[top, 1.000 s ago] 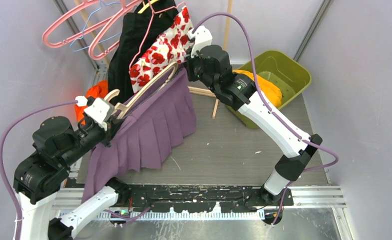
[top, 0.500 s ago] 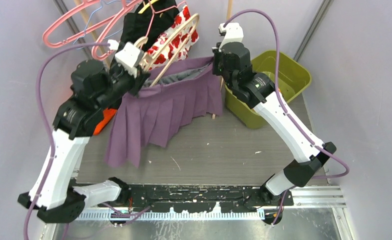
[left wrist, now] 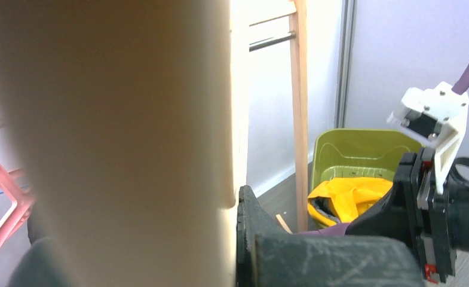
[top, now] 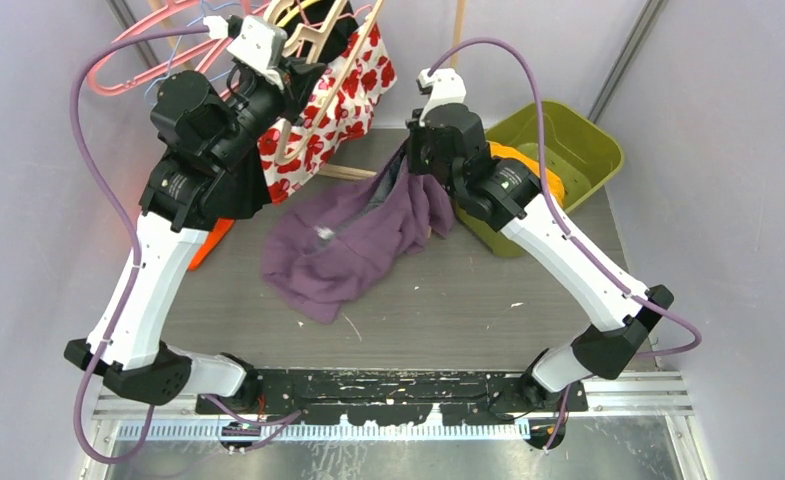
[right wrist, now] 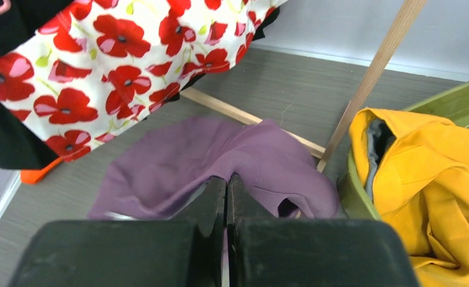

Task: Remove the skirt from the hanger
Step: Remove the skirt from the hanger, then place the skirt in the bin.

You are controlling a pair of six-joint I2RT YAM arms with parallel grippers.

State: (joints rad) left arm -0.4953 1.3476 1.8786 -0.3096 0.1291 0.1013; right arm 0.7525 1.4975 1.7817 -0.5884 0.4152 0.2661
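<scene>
My right gripper needs to let go of the purple skirt inside the green bin, over the yellow garment (top: 538, 182) (right wrist: 447, 188).
The purple skirt (top: 353, 235) lies crumpled on the grey table, one edge lifted. My right gripper (top: 408, 160) is shut on that edge; in the right wrist view the jaws (right wrist: 226, 179) pinch the purple cloth (right wrist: 178, 158). My left gripper (top: 303, 70) is raised at the back left and shut on the bare wooden hanger (top: 343, 60), which is free of the skirt. In the left wrist view the hanger (left wrist: 112, 137) is a blurred cream bar filling the left, pressed against one dark finger (left wrist: 250, 233).
A rack at the back holds pink hangers (top: 143, 45), a black garment and a red-poppy dress (top: 338, 95). A green bin (top: 558, 150) with a yellow garment (top: 528, 170) stands at the back right. An orange item (top: 213, 235) lies at the left.
My left gripper has lifted the hanger up and back toward the rack. The skirt has slipped off it and dropped into a heap on the table, still held by my right gripper, which moved slightly right and down.
</scene>
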